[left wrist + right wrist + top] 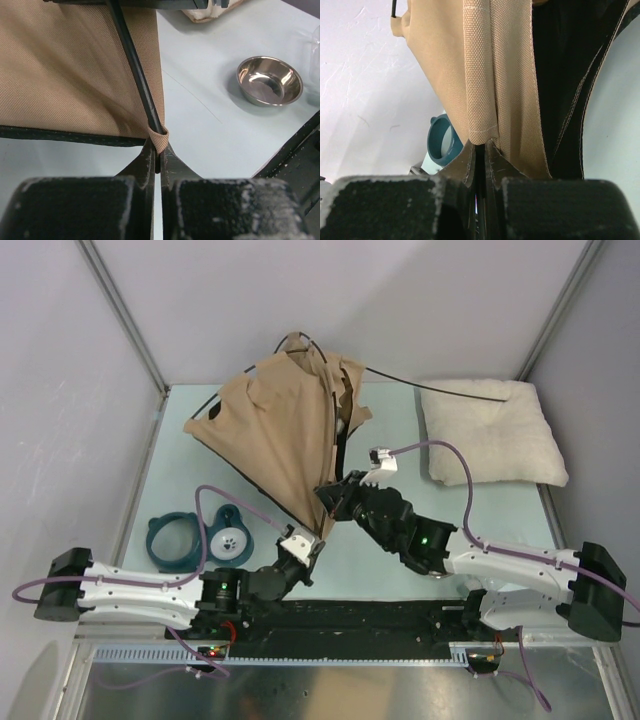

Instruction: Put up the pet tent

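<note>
Next, my right gripper releases the black pole with its end in the fabric loop at the tent's near corner [309, 561].
The tan pet tent [280, 430] lies half-raised at the back middle of the table, its black lining [565, 75] showing in the right wrist view. A thin black pole [440, 388] sticks out of its top to the right, over the pillow. My left gripper [305, 540] is shut on the tan fabric loop [160, 139] at the tent's near corner, where a black pole [135, 65] enters the loop. My right gripper [335, 495] is shut on a black pole at the end of its tan sleeve [480, 75] at the tent's near edge, just above and right of the left gripper.
A cream pillow [490, 430] lies at the back right. A teal bowl ring [175, 540] and a white paw-print bowl [232, 537] sit at the near left. A steel bowl [270, 80] shows in the left wrist view. Grey walls enclose the table.
</note>
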{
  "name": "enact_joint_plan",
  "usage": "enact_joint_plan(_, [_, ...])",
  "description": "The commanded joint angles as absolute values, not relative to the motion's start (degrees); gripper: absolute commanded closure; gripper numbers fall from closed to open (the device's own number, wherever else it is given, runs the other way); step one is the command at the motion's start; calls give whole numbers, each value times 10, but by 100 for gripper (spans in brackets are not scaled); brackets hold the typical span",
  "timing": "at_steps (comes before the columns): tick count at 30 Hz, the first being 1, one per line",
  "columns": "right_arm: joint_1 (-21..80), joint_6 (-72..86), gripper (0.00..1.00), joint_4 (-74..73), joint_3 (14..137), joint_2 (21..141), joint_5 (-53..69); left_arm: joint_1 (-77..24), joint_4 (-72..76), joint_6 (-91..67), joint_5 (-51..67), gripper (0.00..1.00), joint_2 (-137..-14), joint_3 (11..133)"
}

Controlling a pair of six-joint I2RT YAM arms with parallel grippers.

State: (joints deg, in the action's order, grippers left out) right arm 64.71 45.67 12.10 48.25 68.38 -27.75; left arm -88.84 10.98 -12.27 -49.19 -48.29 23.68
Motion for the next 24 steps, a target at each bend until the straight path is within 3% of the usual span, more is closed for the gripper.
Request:
enact_joint_plan(1, [651, 474, 100, 126, 507, 691, -335, -912, 90, -160, -424, 100, -491, 236])
enact_joint_plan(9, [654, 443, 100, 181, 497, 717, -322, -910, 89, -173, -394, 100, -469, 226])
enact_joint_plan(18, [609, 463, 100, 167, 497, 718, -215, -909, 88, -178, -427, 99, -467, 221])
enact_joint_plan(22, [599, 465, 100, 158, 501, 714, -200, -907, 82, -194, -456, 75, -476, 221])
enact_joint_plan(24, [595, 462, 100, 152, 502, 712, -206, -906, 77, -202, -465, 50, -481, 221])
